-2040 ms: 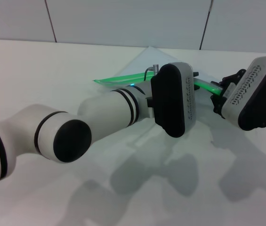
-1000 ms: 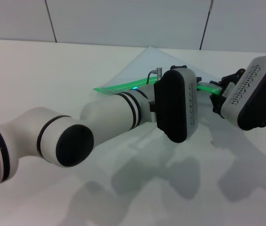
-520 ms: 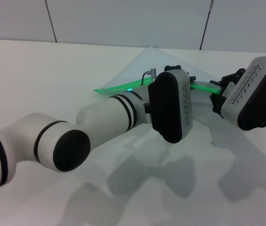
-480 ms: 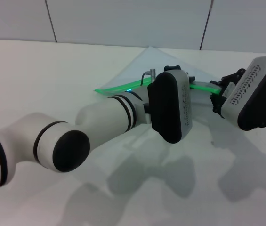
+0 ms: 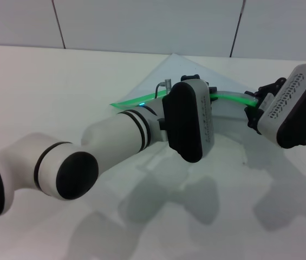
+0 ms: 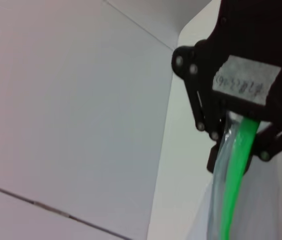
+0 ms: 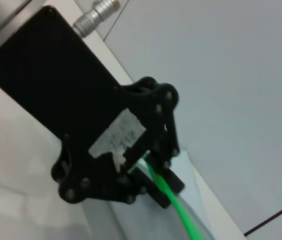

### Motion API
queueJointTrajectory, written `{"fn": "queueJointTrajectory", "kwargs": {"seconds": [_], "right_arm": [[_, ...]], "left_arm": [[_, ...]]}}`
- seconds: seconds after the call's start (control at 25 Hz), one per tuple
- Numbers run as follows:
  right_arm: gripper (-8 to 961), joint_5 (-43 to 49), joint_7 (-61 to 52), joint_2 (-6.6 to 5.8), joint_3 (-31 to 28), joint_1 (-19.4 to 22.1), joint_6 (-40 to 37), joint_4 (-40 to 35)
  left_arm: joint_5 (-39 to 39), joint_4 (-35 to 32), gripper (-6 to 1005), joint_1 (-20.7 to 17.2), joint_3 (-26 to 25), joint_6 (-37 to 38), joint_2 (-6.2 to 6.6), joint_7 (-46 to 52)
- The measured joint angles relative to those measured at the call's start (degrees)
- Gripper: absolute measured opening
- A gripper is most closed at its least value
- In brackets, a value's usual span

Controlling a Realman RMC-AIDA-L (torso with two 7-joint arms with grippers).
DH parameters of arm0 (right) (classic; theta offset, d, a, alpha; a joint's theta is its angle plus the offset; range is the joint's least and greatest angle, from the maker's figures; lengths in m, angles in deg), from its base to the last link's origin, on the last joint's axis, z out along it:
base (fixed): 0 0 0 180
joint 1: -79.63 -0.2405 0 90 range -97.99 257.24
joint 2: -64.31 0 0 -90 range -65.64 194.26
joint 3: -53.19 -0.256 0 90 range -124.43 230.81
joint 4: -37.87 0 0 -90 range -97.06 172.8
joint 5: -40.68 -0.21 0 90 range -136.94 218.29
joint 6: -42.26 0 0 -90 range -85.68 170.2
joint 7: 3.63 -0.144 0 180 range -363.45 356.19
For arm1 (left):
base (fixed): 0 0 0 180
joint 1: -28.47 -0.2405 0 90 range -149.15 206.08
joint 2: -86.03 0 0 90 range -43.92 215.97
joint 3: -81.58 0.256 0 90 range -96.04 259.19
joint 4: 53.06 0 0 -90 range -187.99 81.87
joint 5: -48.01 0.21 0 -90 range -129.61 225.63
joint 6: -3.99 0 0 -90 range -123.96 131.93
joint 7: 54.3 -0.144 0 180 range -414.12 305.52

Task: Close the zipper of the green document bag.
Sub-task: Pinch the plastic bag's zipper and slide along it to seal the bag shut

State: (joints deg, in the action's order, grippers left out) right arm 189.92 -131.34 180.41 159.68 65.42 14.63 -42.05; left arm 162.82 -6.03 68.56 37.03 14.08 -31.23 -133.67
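The zipper curves loosely from my left gripper to its held end. My left gripper needs to therefore open and pinch it nearer to my right gripper [image 5: 224, 96].
The green document bag [image 5: 175, 71] lies flat on the white table, a translucent pale pouch at the far middle. Its zipper [image 5: 229, 97] is a bright green strip along the near edge, arching slightly between my two grippers. My right gripper is shut on the zipper partway along; the right wrist view shows its black fingers [image 7: 156, 192] pinching the green strip [image 7: 180, 217]. My left gripper holds the strip's right end, and the left wrist view shows it [image 6: 240, 137] clamped on the zipper [image 6: 233, 192]. The slider is hidden by the fingers.
The white table [image 5: 60, 81] stretches to the left and in front of the bag. A grey panelled wall [image 5: 142, 21] rises behind the table's far edge. My right forearm reaches in from the left and covers part of the bag.
My right gripper has slid leftward along the green zipper, away from the left gripper. More green strip now shows between the two grippers. The left gripper has stayed nearly in place.
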Motion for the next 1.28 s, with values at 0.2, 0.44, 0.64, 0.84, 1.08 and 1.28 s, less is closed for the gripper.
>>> {"fn": "queueJointTrajectory", "kwargs": {"seconds": [0.2, 0.44, 0.64, 0.84, 1.08, 1.28], "right_arm": [[63, 0.01, 0.00, 0.00, -0.17, 0.21, 0.38, -0.19], [64, 0.00, 0.00, 0.00, -1.23, 0.63, 0.39, -0.30], [66, 0.00, 0.00, 0.00, -1.25, 0.81, 0.45, -0.48], [67, 0.00, 0.00, 0.00, -1.04, 0.78, 0.47, -0.50], [68, 0.00, 0.00, 0.00, -0.95, 0.47, 0.48, -0.14], [70, 0.00, -0.03, 0.00, -0.83, 0.25, 0.48, 0.05]], "left_arm": [[-0.78, -0.52, 95, -1.03, -0.07, 1.30, 0.16, -0.03], [-0.93, -0.90, 92, -2.31, -0.73, 2.07, 0.25, -0.03], [-1.51, -1.02, 93, -2.70, -0.83, 2.74, 0.35, -0.06], [-1.71, -0.88, 98, -1.86, -0.79, 2.80, 0.38, -0.07], [-1.71, -0.55, 106, -0.73, -0.46, 2.83, 0.27, -0.14], [-1.37, -0.34, 183, 0.06, -0.12, 3.74, 0.16, -0.52]]}}
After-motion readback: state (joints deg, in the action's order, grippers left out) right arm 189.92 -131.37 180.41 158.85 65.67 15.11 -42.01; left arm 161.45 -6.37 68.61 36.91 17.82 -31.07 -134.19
